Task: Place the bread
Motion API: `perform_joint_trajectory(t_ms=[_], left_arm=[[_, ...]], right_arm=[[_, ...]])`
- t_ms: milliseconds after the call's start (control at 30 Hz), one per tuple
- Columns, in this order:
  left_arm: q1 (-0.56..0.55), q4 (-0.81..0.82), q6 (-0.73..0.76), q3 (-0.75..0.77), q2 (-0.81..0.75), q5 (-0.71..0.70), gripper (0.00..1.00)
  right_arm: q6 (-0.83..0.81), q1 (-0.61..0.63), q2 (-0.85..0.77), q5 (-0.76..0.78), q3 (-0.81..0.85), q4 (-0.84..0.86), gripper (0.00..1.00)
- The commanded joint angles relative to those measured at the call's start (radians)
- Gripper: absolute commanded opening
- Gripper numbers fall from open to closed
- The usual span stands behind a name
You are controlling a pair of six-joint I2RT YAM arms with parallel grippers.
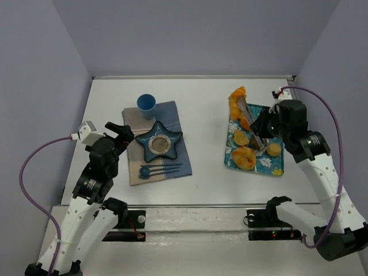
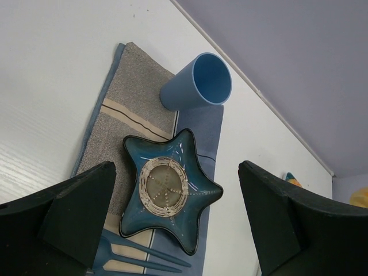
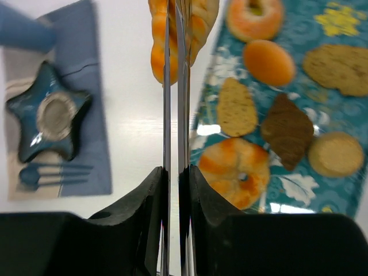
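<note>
The twisted orange bread, now caught between the tongs' tips, will be let go by my right gripper over the round middle of the blue star-shaped plate (image 1: 160, 141) (image 3: 55, 115).
A twisted orange bread (image 1: 237, 99) (image 3: 195, 26) sits at the far left corner of the teal floral tray (image 1: 270, 168) (image 3: 294, 31), caught between the tips of metal tongs (image 1: 248, 115) (image 3: 175, 86). My right gripper (image 1: 261, 131) (image 3: 177, 178) is shut on the tongs' two blades and squeezes them nearly together. Whether the bread is off the tray I cannot tell. The blue star-shaped plate (image 1: 161, 144) (image 2: 167, 190) lies empty on a cloth. My left gripper (image 1: 123, 133) (image 2: 177, 169) hovers open to the left of the plate, holding nothing.
The tray also carries a ring-shaped roll (image 1: 245, 157) (image 3: 236, 169), a round bun (image 1: 275, 149) (image 3: 336, 154), and several other breads. A blue cup (image 1: 146, 104) (image 2: 201, 83) stands on the grey-blue cloth (image 1: 172, 115) behind the plate. A blue fork (image 1: 164, 168) lies in front.
</note>
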Motion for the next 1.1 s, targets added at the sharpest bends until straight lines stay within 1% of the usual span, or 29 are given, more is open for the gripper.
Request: perform_joint_trajectory(t_ms=[0,33,100,133,267,300,400,467,667,900,1033,1067], left_arm=[[0.004,0.01,-0.013,-0.001,-0.014,-0.037,0.99],[0.004,0.007,-0.013,0.001,-0.015,-0.04,0.99],[0.004,0.006,-0.016,0.002,-0.017,-0.043,0.99],[0.004,0.006,-0.017,0.002,-0.017,-0.043,0.99],[0.004,0.007,-0.017,0.002,-0.018,-0.043,0.99],[0.004,0.006,-0.019,0.001,-0.017,-0.042,0.99],[0.004,0.006,-0.017,0.002,-0.017,-0.037,0.99],[0.004,0.007,-0.019,0.002,-0.017,-0.034,0.99],[0.004,0.015,-0.017,-0.005,-0.014,-0.031,0.99],[0.004,0.017,-0.017,-0.01,-0.015,-0.031,0.99],[0.004,0.015,-0.017,-0.008,-0.018,-0.031,0.99],[0.004,0.017,-0.017,-0.01,-0.02,-0.031,0.99]], right_arm=[[-0.185,0.06,0.004,-0.436,0.012,0.182,0.07],[-0.203,0.121,0.01,-0.429,0.009,0.208,0.07],[-0.231,0.189,0.044,-0.417,0.014,0.225,0.07],[-0.248,0.25,0.062,-0.413,0.024,0.244,0.07],[-0.269,0.359,0.189,-0.413,0.066,0.291,0.07],[-0.269,0.376,0.252,-0.409,0.075,0.307,0.07],[-0.273,0.422,0.365,-0.389,0.118,0.319,0.07],[-0.274,0.441,0.409,-0.357,0.136,0.33,0.07],[-0.291,0.479,0.563,-0.39,0.199,0.356,0.07],[-0.27,0.51,0.675,-0.42,0.235,0.388,0.07],[-0.254,0.519,0.697,-0.364,0.236,0.385,0.07],[-0.25,0.519,0.7,-0.338,0.238,0.383,0.12]])
